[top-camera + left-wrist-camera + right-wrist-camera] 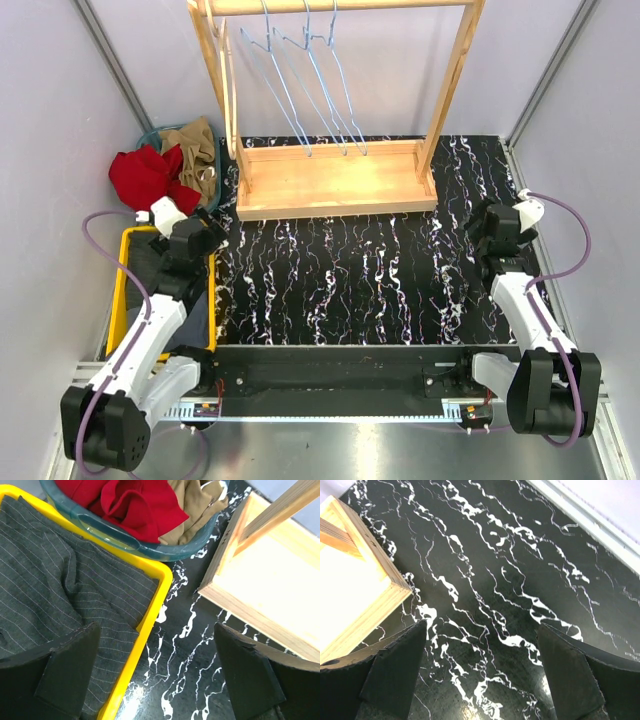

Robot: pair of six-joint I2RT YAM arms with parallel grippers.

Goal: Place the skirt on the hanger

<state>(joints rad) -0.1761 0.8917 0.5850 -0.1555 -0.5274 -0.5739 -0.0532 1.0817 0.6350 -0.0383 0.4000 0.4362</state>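
I move my left gripper to the teal basket next and close it on the red cloth's near fold [178,186] [142,516], next to the tan cloth.
The skirt [55,585], a grey pinstriped garment, lies crumpled in a yellow bin [150,605]; in the top view my left arm covers most of it. Three light-blue wire hangers [310,90] hang from the rail of a wooden rack [335,185] at the back of the mat. My left gripper [155,630] is open, straddling the bin's right rim, one finger over the skirt and one over the mat, holding nothing. My right gripper [481,627] is open above the bare black marbled mat [520,580], at the right in the top view [490,225].
A teal basket [150,547] behind the yellow bin holds red cloth [145,175] and tan cloth [195,150]. The rack's wooden base takes up the back of the mat; its corner [365,595] lies left of my right gripper. Grey walls close in both sides.
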